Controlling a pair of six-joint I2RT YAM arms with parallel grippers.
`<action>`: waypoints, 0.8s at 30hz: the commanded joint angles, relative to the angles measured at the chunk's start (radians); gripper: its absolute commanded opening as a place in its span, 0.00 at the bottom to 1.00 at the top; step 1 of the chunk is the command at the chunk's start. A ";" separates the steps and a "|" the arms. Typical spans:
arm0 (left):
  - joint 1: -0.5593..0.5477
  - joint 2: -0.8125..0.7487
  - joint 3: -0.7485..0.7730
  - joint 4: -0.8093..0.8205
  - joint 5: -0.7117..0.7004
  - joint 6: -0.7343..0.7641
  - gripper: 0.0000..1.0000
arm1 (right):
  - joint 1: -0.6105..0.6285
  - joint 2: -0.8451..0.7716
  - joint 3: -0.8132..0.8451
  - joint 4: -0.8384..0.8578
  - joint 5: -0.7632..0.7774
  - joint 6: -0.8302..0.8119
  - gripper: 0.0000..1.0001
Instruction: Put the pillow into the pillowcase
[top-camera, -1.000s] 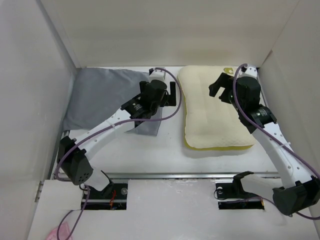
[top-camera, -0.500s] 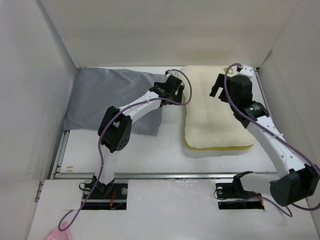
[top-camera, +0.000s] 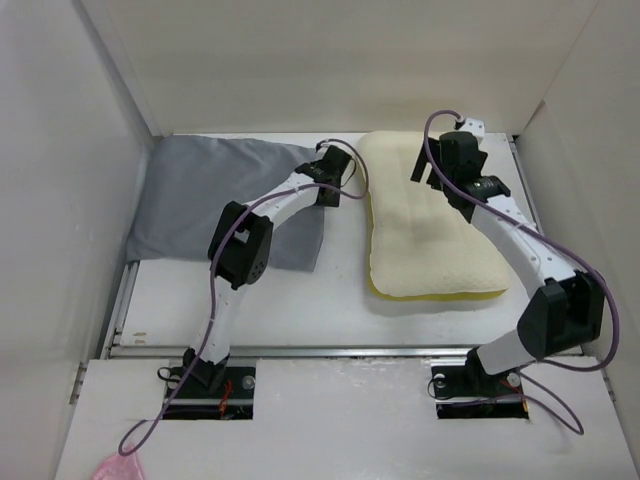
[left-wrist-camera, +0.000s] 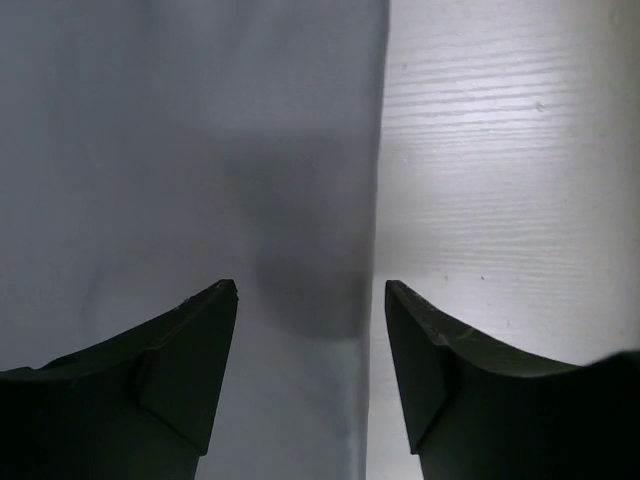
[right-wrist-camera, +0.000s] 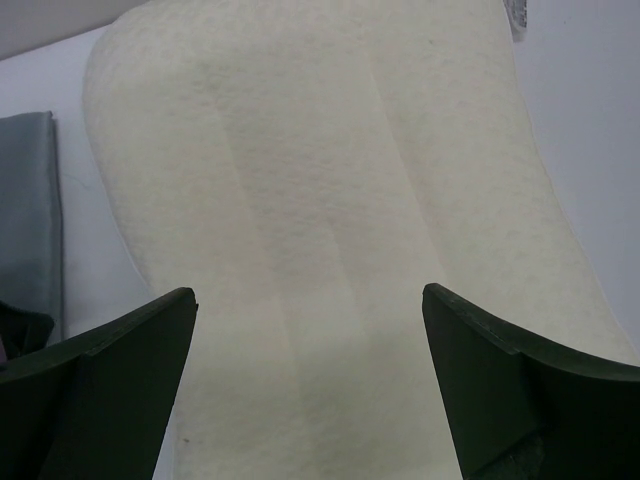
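The fabric on the top of the cream pillow's far half (top-camera: 424, 184) (right-wrist-camera: 312, 260), midway between its sides, will be pinched up as my right gripper closes there.
The cream pillow (top-camera: 430, 225) lies flat on the right half of the table, with a yellow rim along its near edge. The grey pillowcase (top-camera: 215, 195) lies flat and wrinkled to its left. My left gripper (top-camera: 338, 178) hovers low over the pillowcase's right edge. In the left wrist view its jaws (left-wrist-camera: 310, 292) stand partly open astride that edge of the pillowcase (left-wrist-camera: 200, 170), gripping nothing. My right gripper (top-camera: 428, 172) hangs over the far half of the pillow. It is wide open (right-wrist-camera: 310, 295), with the pillow (right-wrist-camera: 320, 200) below it. The pillowcase (right-wrist-camera: 25, 225) shows at that view's left.
Tall white walls (top-camera: 70, 150) close the table in on the left, back and right. A strip of bare white table (top-camera: 345, 270) separates the pillowcase and pillow. A metal rail (top-camera: 330, 350) runs along the near edge. A pink scrap (top-camera: 118, 467) lies at the bottom left.
My left arm has stretched farther back and right to the pillowcase's right edge, and its jaws have narrowed. My right gripper has moved toward the pillow's far end.
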 joint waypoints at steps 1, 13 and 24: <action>0.037 0.004 0.038 -0.016 -0.016 0.017 0.54 | -0.019 0.060 0.081 0.041 0.029 -0.026 1.00; 0.069 0.022 0.020 0.093 0.154 0.109 0.00 | -0.104 0.385 0.273 0.054 -0.122 -0.040 1.00; 0.069 -0.248 -0.115 0.154 0.301 0.129 0.00 | -0.104 0.606 0.373 0.114 -0.283 -0.060 0.70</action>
